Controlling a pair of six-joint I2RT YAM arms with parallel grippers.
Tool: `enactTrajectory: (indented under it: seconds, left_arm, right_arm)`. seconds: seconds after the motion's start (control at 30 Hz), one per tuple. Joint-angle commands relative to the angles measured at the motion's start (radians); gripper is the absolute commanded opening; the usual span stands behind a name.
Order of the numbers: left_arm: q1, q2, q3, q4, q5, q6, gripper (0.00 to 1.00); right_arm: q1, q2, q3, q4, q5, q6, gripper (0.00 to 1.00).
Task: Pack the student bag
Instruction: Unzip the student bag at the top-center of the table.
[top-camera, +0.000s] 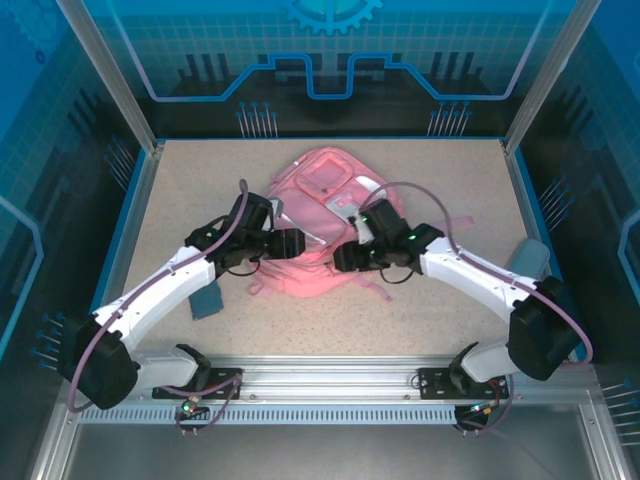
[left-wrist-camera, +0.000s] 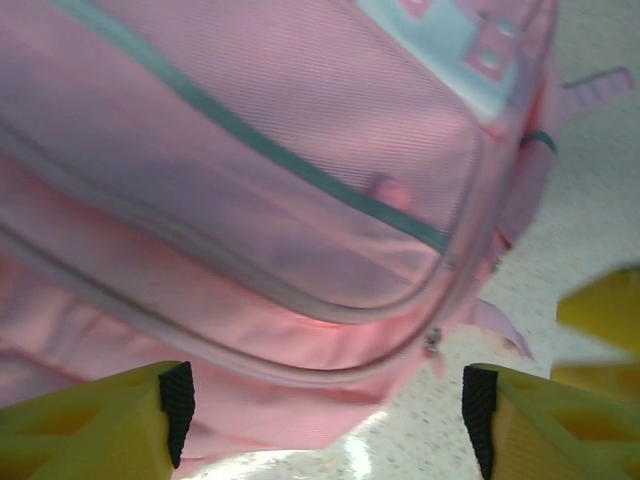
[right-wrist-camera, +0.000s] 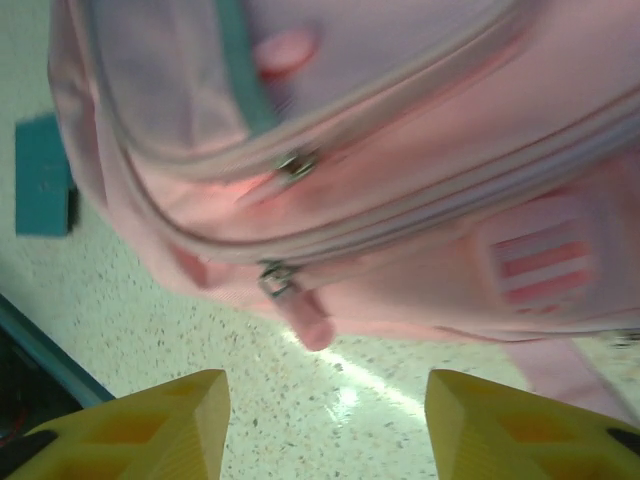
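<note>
My left gripper should pinch the outer zipper's edge (left-wrist-camera: 275, 369) before my right gripper pulls the zip pull, as the student bag's outer zip pull hangs from loose fabric.
The student bag (top-camera: 318, 215) is a big pink backpack lying flat mid-table, its pale patch toward the far side. My left gripper (top-camera: 302, 245) sits at its near left edge and my right gripper (top-camera: 345, 260) at its near right edge. In the left wrist view the student bag (left-wrist-camera: 260, 170) looms close and the left gripper (left-wrist-camera: 328, 420) stands open, pink fabric low between the black pads (left-wrist-camera: 178, 408), ungripped. In the right wrist view the right gripper (right-wrist-camera: 328, 425) is open over bare table, just short of a pink zip pull (right-wrist-camera: 305, 320) on the student bag (right-wrist-camera: 400, 150).
A dark blue booklet (top-camera: 208, 300) lies on the table under the left arm, also visible as a teal booklet (right-wrist-camera: 42, 175). A grey-blue flat item (top-camera: 528, 258) lies by the right wall. Blue rails edge the table. The right gripper's yellow fingers (left-wrist-camera: 600, 320) show beside the bag.
</note>
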Motion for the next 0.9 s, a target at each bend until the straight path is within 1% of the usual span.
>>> enactTrajectory:
  seconds: [0.0, 0.07, 0.17, 0.33, 0.43, 0.53, 0.63, 0.67, 0.77, 0.87]
  left_arm:
    - [0.02, -0.03, -0.026, -0.055, -0.052, 0.012, 0.77]
    - [0.026, -0.038, -0.033, -0.048, -0.054, 0.009, 0.79]
    - [0.029, -0.039, -0.038, -0.04, -0.053, 0.008, 0.81]
    - [0.03, -0.038, -0.041, -0.032, -0.047, 0.015, 0.82]
    - [0.029, -0.033, -0.04, -0.027, -0.041, 0.035, 0.82]
    - [0.03, -0.016, -0.036, -0.015, -0.016, 0.078, 0.82]
    - [0.025, 0.008, -0.032, 0.012, 0.034, 0.14, 0.79]
    - [0.022, 0.017, -0.032, 0.023, 0.045, 0.161, 0.78]
    - [-0.003, 0.037, -0.038, 0.072, 0.066, 0.247, 0.76]
    - [-0.067, 0.061, -0.041, 0.117, 0.03, 0.356, 0.75]
  right_arm:
    - [0.074, 0.072, 0.043, 0.005, 0.133, -0.091, 0.49]
    - [0.11, 0.121, 0.07, -0.005, 0.177, -0.125, 0.47]
    - [0.135, 0.181, 0.096, -0.003, 0.209, -0.148, 0.46]
    - [0.145, 0.238, 0.136, -0.003, 0.24, -0.16, 0.36]
    - [0.147, 0.247, 0.141, -0.012, 0.286, -0.159, 0.25]
    - [0.144, 0.236, 0.134, -0.02, 0.335, -0.157, 0.11]
    - [0.138, 0.2, 0.113, -0.004, 0.342, -0.161, 0.02]
    - [0.133, 0.186, 0.105, 0.002, 0.334, -0.167, 0.0]
    - [0.108, 0.147, 0.091, 0.009, 0.303, -0.183, 0.0]
    - [0.077, 0.107, 0.082, 0.005, 0.267, -0.204, 0.0]
